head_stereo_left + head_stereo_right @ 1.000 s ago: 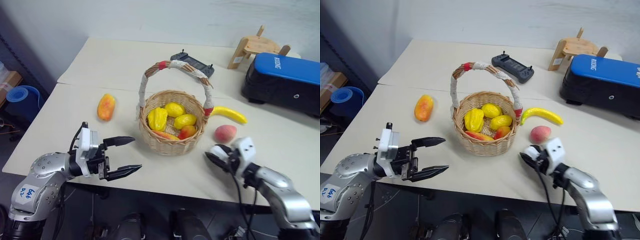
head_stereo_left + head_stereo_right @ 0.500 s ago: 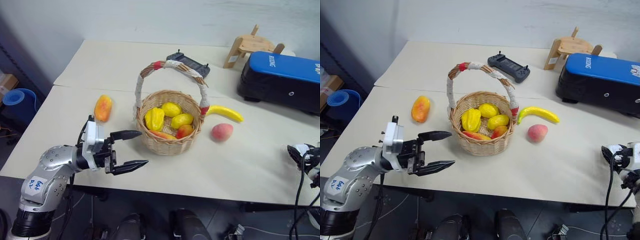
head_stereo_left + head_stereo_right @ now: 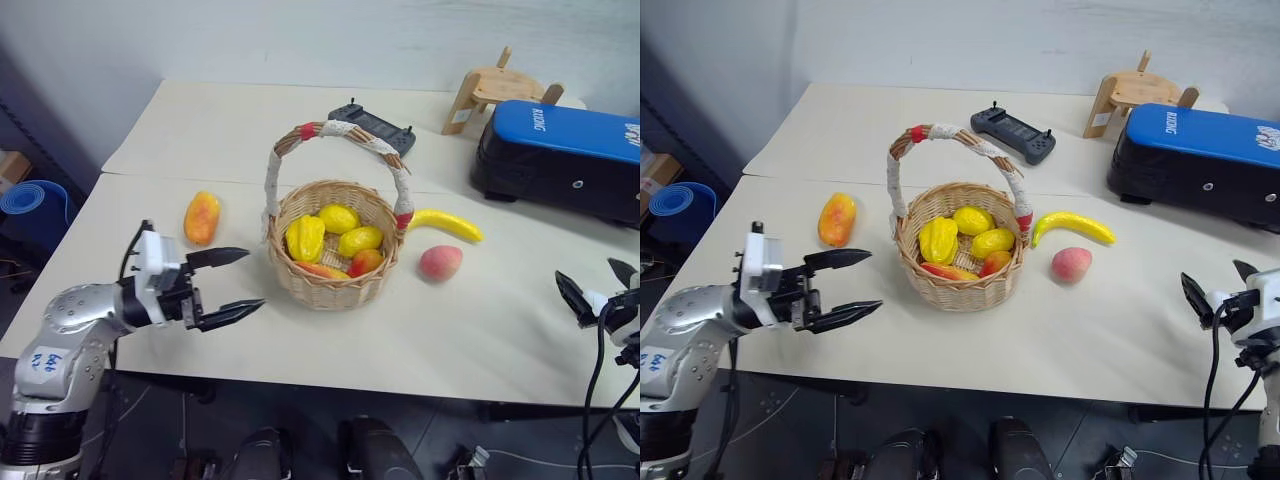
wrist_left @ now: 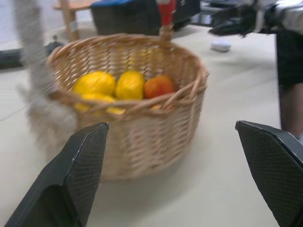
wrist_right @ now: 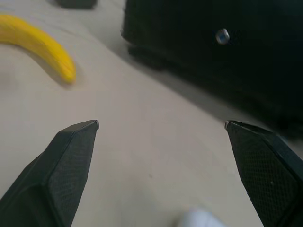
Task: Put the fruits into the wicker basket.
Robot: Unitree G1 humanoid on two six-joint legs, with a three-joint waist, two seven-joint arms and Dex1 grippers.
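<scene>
My left gripper is to go next to the orange-yellow mango beside the wicker basket and close on the mango's near end (image 3: 199, 233).
The wicker basket (image 3: 325, 290) stands mid-table and holds several yellow fruits (image 3: 338, 218) and a red-orange one (image 3: 367, 262). On the table left of it lies the orange-yellow mango (image 3: 201, 217). To its right lie the yellow banana (image 3: 445, 224) and the pink peach (image 3: 440, 262). My left gripper (image 3: 255, 278) hovers open just left of the basket (image 4: 142, 137), pointing at it, with nothing between its fingers. My right gripper (image 3: 1212, 272) is open and empty at the table's right edge, well right of the peach, with the banana's tip (image 5: 45, 52) ahead of it.
A black game controller (image 3: 370, 126) lies behind the basket. A blue-and-black case (image 3: 565, 160) and a wooden stand (image 3: 490, 92) occupy the back right. A small white object (image 5: 199, 220) lies on the table just under my right gripper. A blue roll (image 3: 35, 200) sits on the floor at the left.
My right arm has swung out to the table's right edge and its fingers have opened wide. My left gripper has drifted a little to the left, still open.
</scene>
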